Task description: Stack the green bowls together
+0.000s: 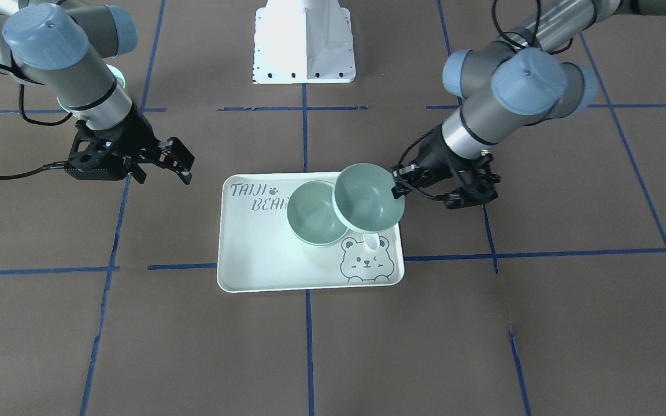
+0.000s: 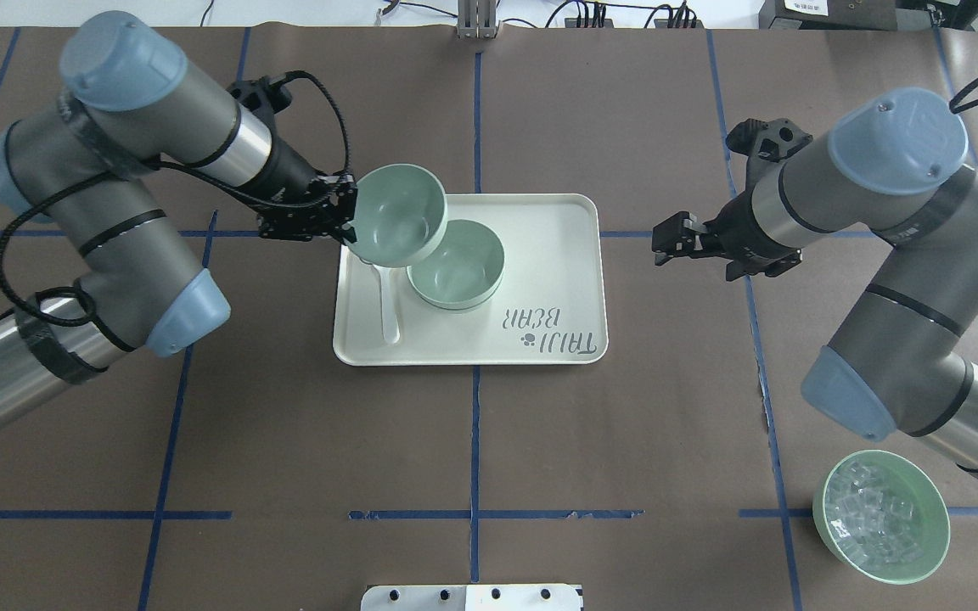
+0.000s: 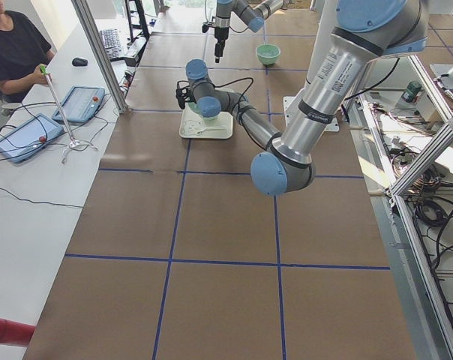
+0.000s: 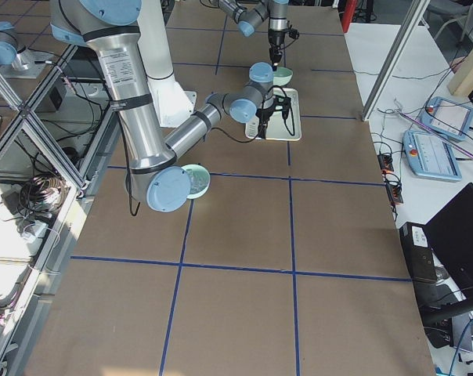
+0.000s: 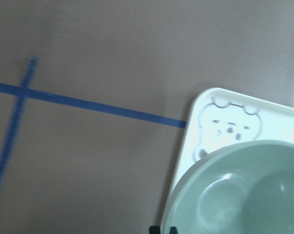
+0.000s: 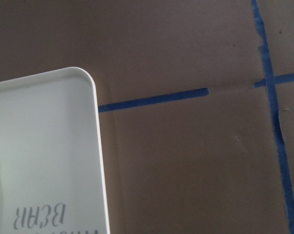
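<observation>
I will use my left gripper to set its green bowl inside the upright green bowl (image 1: 321,211) that stands on the cream tray, and let go of it there.
My left gripper (image 1: 398,188) is shut on the rim of one green bowl (image 2: 396,212) and holds it tilted in the air over the cream tray (image 2: 557,255). That bowl overlaps a second green bowl (image 2: 457,265), which stands upright on the tray. I cannot tell whether another bowl is nested inside the second one. The held bowl also fills the lower right of the left wrist view (image 5: 244,190). My right gripper (image 2: 659,246) is open and empty. It hovers over the table just beyond the tray's right side in the overhead view.
A white spoon (image 2: 387,301) lies on the tray under the held bowl. A mint bowl of clear ice-like cubes (image 2: 879,516) stands on the table near the right arm's base. Blue tape lines cross the brown table (image 2: 625,424).
</observation>
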Available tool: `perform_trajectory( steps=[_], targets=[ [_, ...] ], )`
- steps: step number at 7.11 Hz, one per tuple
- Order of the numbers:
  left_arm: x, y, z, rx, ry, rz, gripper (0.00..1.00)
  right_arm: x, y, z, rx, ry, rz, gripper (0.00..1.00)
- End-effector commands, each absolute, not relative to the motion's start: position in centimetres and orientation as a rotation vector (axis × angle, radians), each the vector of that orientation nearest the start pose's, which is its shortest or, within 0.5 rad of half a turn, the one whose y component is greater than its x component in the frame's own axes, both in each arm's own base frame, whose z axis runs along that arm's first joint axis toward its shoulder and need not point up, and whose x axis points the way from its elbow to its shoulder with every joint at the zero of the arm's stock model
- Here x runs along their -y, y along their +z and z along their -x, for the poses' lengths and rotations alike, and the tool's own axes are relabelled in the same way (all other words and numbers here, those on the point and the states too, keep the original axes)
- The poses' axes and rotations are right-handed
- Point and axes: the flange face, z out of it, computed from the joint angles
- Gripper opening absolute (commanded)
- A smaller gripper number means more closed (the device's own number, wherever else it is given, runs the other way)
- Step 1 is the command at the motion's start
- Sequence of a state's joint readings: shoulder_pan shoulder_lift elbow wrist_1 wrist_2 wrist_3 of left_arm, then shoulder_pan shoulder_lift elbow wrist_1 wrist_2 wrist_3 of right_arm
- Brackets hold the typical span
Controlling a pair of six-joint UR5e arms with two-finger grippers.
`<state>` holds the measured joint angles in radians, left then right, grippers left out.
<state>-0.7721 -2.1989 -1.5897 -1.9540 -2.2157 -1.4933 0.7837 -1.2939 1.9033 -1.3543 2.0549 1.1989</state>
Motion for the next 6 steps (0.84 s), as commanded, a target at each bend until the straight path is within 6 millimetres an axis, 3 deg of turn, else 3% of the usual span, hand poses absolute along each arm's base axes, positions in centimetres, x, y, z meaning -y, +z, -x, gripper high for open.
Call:
perform_trajectory(
  steps=[1, 2, 6],
  targets=[
    [52.4, 20.1, -48.0, -1.103, -0.325, 0.103, 0.0, 46.3, 36.7, 32.0, 0.878, 0.128, -0.083, 1.0],
    [51.0, 20.3, -50.1, -1.088, -0.313, 0.094, 0.0, 46.3, 36.6, 32.0, 0.88, 0.127, -0.085, 1.0],
    [50.7, 21.2, -51.2, -1.066, -0.317, 0.091, 0.0, 46.2, 36.4, 31.9, 0.883, 0.126, -0.087, 1.0]
  ],
)
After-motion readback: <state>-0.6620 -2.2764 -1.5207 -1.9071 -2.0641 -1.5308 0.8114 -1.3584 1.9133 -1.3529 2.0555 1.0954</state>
